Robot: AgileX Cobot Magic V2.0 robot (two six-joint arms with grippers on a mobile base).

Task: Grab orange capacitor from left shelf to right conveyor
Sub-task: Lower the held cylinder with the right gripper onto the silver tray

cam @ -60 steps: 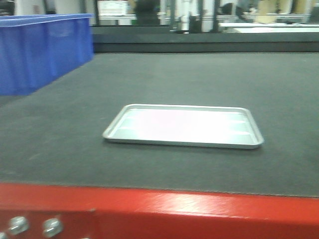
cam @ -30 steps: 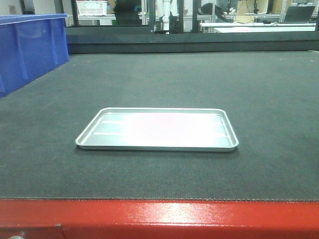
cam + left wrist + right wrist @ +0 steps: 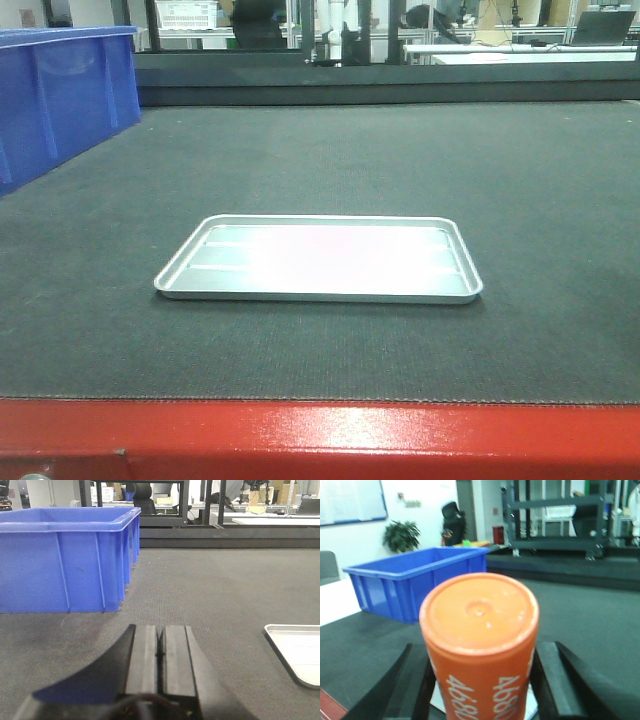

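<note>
My right gripper should set the orange battery down upright near the middle of the silver tray (image 3: 313,268), a little toward the tray's front rim. The battery is now held above the conveyor.
The orange battery (image 3: 479,615), with white "4680" down its side, fills the right wrist view. It stands upright between the black fingers (image 3: 547,680) of my right gripper (image 3: 482,680), which is shut on it, above the right conveyor (image 3: 580,620). In the front view the dark belt (image 3: 320,150) with its red front edge (image 3: 320,435) carries the silver tray (image 3: 320,258), which holds nothing. My left gripper (image 3: 160,647) is shut with nothing in it, low over the belt, with the tray (image 3: 300,655) off to its right. The left shelf is out of view.
A blue plastic bin (image 3: 60,95) stands on the belt's far left; it also looms ahead-left of the left gripper (image 3: 60,560) and behind the battery. Racks and workbenches (image 3: 480,40) lie beyond the belt's far edge.
The front view has swung: the tray and blue bin now sit further left in the picture and the blur is gone. Over the last half second almost nothing has shifted.
</note>
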